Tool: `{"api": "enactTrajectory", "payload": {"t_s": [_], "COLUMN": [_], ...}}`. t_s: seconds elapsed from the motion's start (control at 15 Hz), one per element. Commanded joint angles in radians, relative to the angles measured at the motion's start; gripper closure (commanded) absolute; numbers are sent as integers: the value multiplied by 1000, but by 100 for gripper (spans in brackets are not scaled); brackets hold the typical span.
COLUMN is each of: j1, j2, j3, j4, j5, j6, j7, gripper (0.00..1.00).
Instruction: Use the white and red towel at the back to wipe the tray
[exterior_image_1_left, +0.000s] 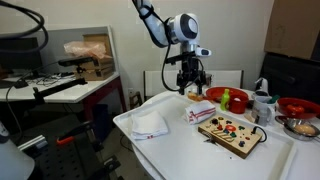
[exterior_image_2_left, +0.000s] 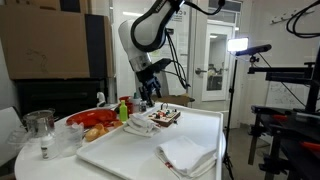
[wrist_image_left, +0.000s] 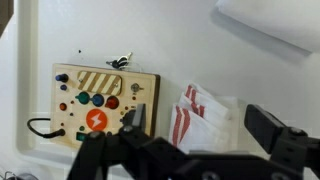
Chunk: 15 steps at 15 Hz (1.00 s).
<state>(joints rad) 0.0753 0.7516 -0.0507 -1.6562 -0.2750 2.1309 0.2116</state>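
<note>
The robot's gripper will come down and close on the middle of the white and red towel (exterior_image_1_left: 198, 110) (wrist_image_left: 206, 128), bunching up its folded layers next to the wooden button board.
The white and red towel (wrist_image_left: 205, 112) lies folded on the tray (wrist_image_left: 30, 40), just left of a wooden button board. In the wrist view my gripper (wrist_image_left: 198, 122) hangs above the towel, open, with one finger on each side and nothing held. In both exterior views the gripper (exterior_image_1_left: 191, 82) (exterior_image_2_left: 148, 95) hovers above the back of the tray (exterior_image_1_left: 190, 150) (exterior_image_2_left: 125, 150), clear of the towel (exterior_image_1_left: 201, 112) (exterior_image_2_left: 140, 123).
The wooden button board (exterior_image_1_left: 232, 132) (exterior_image_2_left: 166, 117) (wrist_image_left: 95, 100) sits beside the towel. A larger white cloth (exterior_image_1_left: 150, 124) (exterior_image_2_left: 188, 155) (wrist_image_left: 270, 25) lies on the tray. Red bowls (exterior_image_1_left: 228, 98), a bottle (exterior_image_1_left: 225, 98) and a glass (exterior_image_2_left: 40, 125) stand off the tray's side.
</note>
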Motion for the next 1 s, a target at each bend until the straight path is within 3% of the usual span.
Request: {"api": "enactTrajectory", "payload": {"t_s": [0.0, 0.4, 0.93], "j1": [12, -7, -45], "j2": [7, 29, 167], "j3": [-13, -8, 21], "j4": [10, 4, 102], "j5": [13, 22, 100], "j6": [-3, 68, 172], "j7": [-7, -23, -113], "gripper": [0, 0, 0]}}
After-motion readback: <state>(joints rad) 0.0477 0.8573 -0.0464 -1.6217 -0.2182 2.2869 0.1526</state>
